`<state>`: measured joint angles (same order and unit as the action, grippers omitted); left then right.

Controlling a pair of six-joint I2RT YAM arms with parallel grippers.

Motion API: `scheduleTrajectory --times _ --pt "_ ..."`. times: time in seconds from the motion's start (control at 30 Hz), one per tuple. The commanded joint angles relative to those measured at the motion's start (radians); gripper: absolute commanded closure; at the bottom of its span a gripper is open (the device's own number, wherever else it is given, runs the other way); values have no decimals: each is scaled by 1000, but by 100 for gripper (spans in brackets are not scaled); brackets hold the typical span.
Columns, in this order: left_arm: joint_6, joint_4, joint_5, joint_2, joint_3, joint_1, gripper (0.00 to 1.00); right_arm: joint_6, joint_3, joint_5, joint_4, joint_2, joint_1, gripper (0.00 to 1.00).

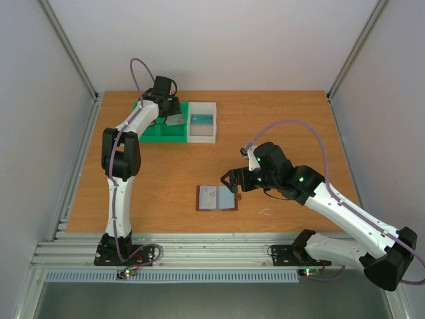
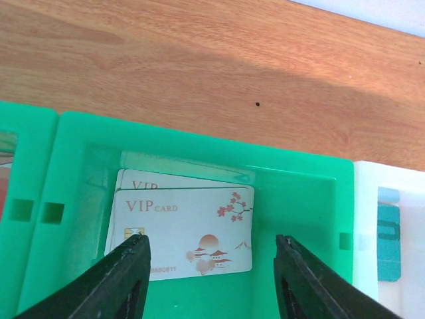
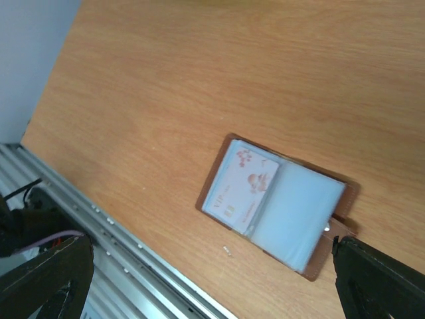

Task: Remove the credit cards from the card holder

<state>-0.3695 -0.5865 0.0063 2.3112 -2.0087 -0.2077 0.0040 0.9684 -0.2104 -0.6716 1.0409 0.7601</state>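
The whitish credit card is beside the middle fold of the brown card holder. My right gripper should close on the card's inner edge [image 1: 216,197] [image 3: 263,201].
The brown card holder [image 3: 219,174] lies open on the table, its clear sleeves facing up. One whitish credit card [image 3: 242,186] sits in its left sleeve. From above, the card holder [image 1: 216,197] lies near the table's front middle. My right gripper [image 3: 209,286] hangs open just right of it, touching nothing. My left gripper [image 2: 209,266] is open over a green bin [image 2: 73,166] at the back. Two whitish VIP credit cards [image 2: 192,226] lie stacked flat on the bin floor. Both fingers [image 2: 126,279] are clear of the cards.
A white bin [image 1: 202,129] adjoins the green bin [image 1: 156,131] on its right and holds a teal item [image 2: 388,239]. The green bin has another compartment to the left. A metal rail [image 1: 199,249] runs along the table's near edge. Grey walls enclose the table on three sides.
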Motion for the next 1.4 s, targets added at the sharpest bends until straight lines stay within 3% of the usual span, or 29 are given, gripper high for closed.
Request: scheduleTrajectory --times 0.0,0.33,0.73,0.87,1.17,1.37 --pt "9 13 38 -41 -15 4 46 92 36 113 -62 -6 -4 2" --pt "11 -61 148 -166 36 4 41 99 58 74 -117 34 -4 1" --pt "-1 -145 350 -475 450 -17 46 132 -15 -90 0 72 -4 4" --pt "11 -134 392 -565 586 -56 50 151 -44 -146 52 114 -4 15" --pt "-2 -7 526 -716 871 -169 56 198 -95 -184 167 211 -4 52" --pt "-100 186 621 -786 1071 -205 68 224 -109 -202 241 313 -5 66"
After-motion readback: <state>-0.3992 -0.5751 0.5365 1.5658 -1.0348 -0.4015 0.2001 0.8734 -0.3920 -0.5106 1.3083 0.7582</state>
